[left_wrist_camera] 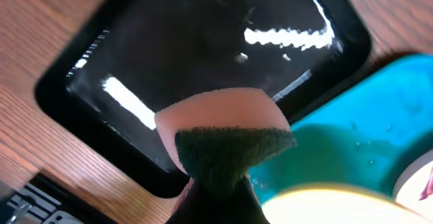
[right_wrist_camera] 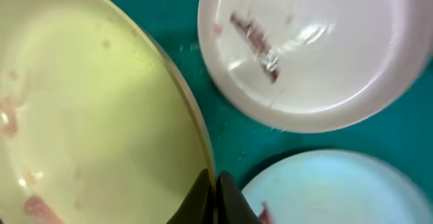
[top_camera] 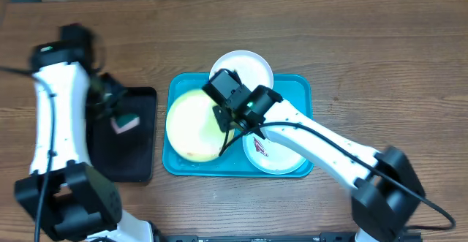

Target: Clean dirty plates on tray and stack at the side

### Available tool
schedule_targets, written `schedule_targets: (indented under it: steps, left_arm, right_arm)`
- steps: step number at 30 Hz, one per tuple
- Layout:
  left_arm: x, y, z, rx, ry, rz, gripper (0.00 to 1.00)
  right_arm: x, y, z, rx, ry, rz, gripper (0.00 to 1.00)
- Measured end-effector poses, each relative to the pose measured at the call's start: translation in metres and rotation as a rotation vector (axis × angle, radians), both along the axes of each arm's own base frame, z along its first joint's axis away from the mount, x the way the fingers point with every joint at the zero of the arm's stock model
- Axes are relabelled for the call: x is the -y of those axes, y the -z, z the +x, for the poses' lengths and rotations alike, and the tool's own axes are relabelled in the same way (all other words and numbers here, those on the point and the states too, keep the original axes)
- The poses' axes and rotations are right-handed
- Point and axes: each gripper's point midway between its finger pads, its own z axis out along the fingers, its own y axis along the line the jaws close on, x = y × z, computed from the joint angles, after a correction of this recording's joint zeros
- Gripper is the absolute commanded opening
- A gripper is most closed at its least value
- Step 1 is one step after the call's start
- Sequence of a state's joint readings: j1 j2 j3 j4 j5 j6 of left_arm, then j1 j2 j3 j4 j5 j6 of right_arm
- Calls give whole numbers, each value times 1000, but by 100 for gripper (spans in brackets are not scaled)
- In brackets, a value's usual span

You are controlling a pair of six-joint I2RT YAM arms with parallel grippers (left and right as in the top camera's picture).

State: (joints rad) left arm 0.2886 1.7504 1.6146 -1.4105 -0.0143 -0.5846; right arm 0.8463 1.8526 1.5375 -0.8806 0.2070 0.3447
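Observation:
The robot's right gripper will release the yellow-green plate on the bare wood [top_camera: 360, 87] next to the turquoise tray, opposite the black tray.
The turquoise tray [top_camera: 300, 85] holds three plates. The yellow-green plate [top_camera: 189, 125] lies at its left, with faint pink smears in the right wrist view [right_wrist_camera: 88, 116]. The white plate [top_camera: 248, 68] overlaps the far rim and bears a brown smear [right_wrist_camera: 311, 48]. The pale mint plate [top_camera: 284, 159] sits front right with a red smear [right_wrist_camera: 338, 190]. My right gripper [top_camera: 225, 123] is shut on the yellow-green plate's right rim [right_wrist_camera: 212, 190]. My left gripper [top_camera: 117, 115] is shut on a sponge [left_wrist_camera: 223, 126] with a pink body and a green scrub face, held above the black tray [left_wrist_camera: 203, 48].
The black tray [top_camera: 135, 161] lies on the wooden table just left of the turquoise tray [left_wrist_camera: 338, 149]. The yellow-green plate's edge [left_wrist_camera: 325, 207] and the white plate's edge [left_wrist_camera: 421, 180] show in the left wrist view. My left arm stands along the table's left side.

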Motion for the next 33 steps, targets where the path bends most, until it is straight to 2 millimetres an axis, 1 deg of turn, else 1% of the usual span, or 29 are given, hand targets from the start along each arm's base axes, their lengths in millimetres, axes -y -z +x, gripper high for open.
schedule_targets:
  steps: [2,4,5,9,10,12,14,16,18,20,23,25,29,33]
  left_arm:
    - [-16,0,-6,6,-28,-24,4]
    - [-27,2,-11,9,-46,-43,4]
    - [-31,3,-14,8,-52,-48,4]
    - [-38,6,-20,7,-57,-77,4]
    - [-38,6,-20,9,-59,-83,4]
    - [-40,6,-20,17,-62,-89,4]
    - [-40,6,-20,21,-62,-93,4]
    - [-40,6,-19,24,-58,-94,4]
    - [-40,6,-18,27,-55,-96,4]
    - [-40,6,-18,28,-51,-95,4]
    - [-40,6,-18,28,-48,-96,4]
    - [-40,6,-18,27,-48,-96,4]
    - [-40,6,-18,28,-48,-95,4]
    - [-40,6,-18,28,-47,-95,4]
  right_arm:
    - [3,-27,8,97,-2,-46,4]
    - [8,-52,15,204,-8,-114,4]
    - [9,-60,18,247,-14,-148,4]
    - [10,-97,26,471,-51,-335,4]
    - [8,-107,27,529,-56,-372,4]
    - [-1,-134,27,669,-55,-442,4]
    - [-15,-168,23,820,-39,-492,4]
    - [-28,-198,12,932,-22,-527,4]
    - [-39,-222,-1,1005,-18,-561,4]
    - [-49,-241,-15,1054,-33,-598,4]
    - [-57,-255,-29,1083,-60,-650,4]
    - [-57,-261,-34,1091,-67,-680,4]
    - [-52,-263,-34,1079,-79,-756,4]
    - [-47,-264,-32,1068,-71,-795,4]
